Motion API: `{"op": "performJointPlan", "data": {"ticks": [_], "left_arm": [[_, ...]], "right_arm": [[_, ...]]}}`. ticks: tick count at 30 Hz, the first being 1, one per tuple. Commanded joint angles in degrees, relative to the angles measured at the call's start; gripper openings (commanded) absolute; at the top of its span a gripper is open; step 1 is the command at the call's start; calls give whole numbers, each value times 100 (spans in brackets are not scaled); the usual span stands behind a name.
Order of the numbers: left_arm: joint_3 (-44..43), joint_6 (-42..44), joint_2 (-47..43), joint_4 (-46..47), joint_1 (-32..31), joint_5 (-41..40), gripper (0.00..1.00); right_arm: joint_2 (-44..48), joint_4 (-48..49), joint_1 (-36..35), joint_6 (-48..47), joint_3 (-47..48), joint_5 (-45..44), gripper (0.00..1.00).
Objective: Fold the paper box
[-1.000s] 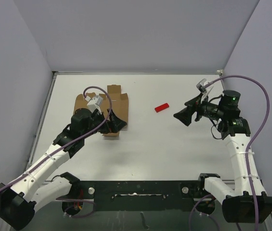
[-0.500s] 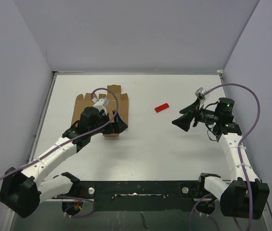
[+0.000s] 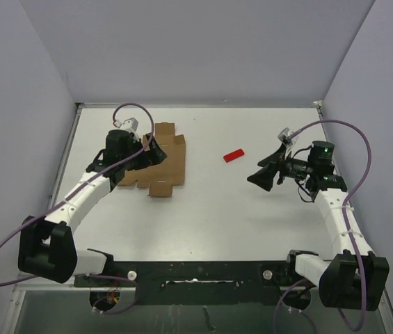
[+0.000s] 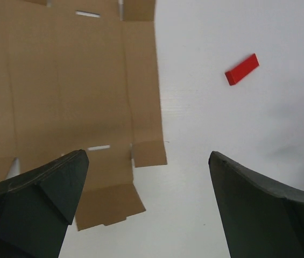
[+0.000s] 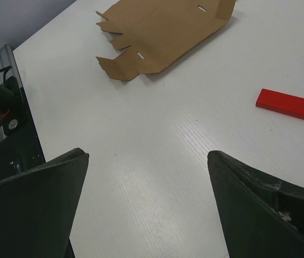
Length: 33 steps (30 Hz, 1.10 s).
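The flat paper box has a near edge (image 3: 126,183) at the end farthest from the red block. I will close my left gripper on it there.
The paper box (image 3: 166,167) lies as a flat brown die-cut sheet on the left half of the white table. In the left wrist view the paper box (image 4: 76,91) fills the upper left, flaps and slots showing. My left gripper (image 3: 156,152) hangs open above the sheet's middle, touching nothing; its fingers (image 4: 49,188) frame a near flap and bare table. My right gripper (image 3: 264,175) stands open over the table's right side, well apart from the sheet, pointing left. From the right wrist the paper box (image 5: 162,29) lies far ahead.
A small red block (image 3: 234,155) lies on the table (image 3: 217,209) between the two grippers, also seen as the red block (image 4: 242,69) and red block (image 5: 290,104). Grey walls close the table on three sides. The black arm-base rail (image 3: 196,271) runs along the near edge.
My left arm has swung forward and to the left, from over the sheet's near right edge to above its middle. The right gripper has drifted slightly nearer. The sheet has not moved.
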<state>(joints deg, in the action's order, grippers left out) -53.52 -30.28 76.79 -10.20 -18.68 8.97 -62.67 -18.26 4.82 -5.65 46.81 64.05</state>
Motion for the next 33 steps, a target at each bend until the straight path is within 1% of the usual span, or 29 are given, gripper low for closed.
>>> {"op": "performJointPlan", "data": {"ticks": [1,3,5,9,11,12,13,17,20,22,26,31,33], "left_arm": [[379,-460,-410,272,761,229,97],[771,-712,-720,430,1195,485,94],[1364,-1008,-1087,639,1492,584,94],[2384,-1735,-1717,1193,1866,351,90],[2743,-2169,-1874,1476,2051,291,89],[2866,-2321,-1877,1604,2170,287,86],[2946,-2452,-1849,1727,2216,280,84],[3034,-2769,-1409,2192,2439,331,82],[3070,-2974,-995,2672,2565,458,75],[3054,-3089,-697,2895,2603,449,73],[3037,-3259,-278,3075,2654,451,67],[3093,-3330,-24,3146,2667,174,66],[3041,-3326,128,3147,2690,35,64]], "right_arm": [[10,103,-51,-90,206,-27,98],[10,108,-67,-80,198,-56,98],[10,116,-86,-70,197,-68,98],[12,157,-96,-42,163,-69,98],[9,167,-103,-27,154,-76,98],[8,170,-106,-26,147,-81,98],[9,173,-106,-32,145,-85,98],[3,191,-105,-38,136,-86,98],[1,207,-105,-25,119,-86,98],[1,218,-111,-27,110,-86,98],[-3,219,-113,-33,109,-108,98],[-16,235,-126,-37,106,-120,98],[-25,231,-137,-47,107,-129,98]]}}
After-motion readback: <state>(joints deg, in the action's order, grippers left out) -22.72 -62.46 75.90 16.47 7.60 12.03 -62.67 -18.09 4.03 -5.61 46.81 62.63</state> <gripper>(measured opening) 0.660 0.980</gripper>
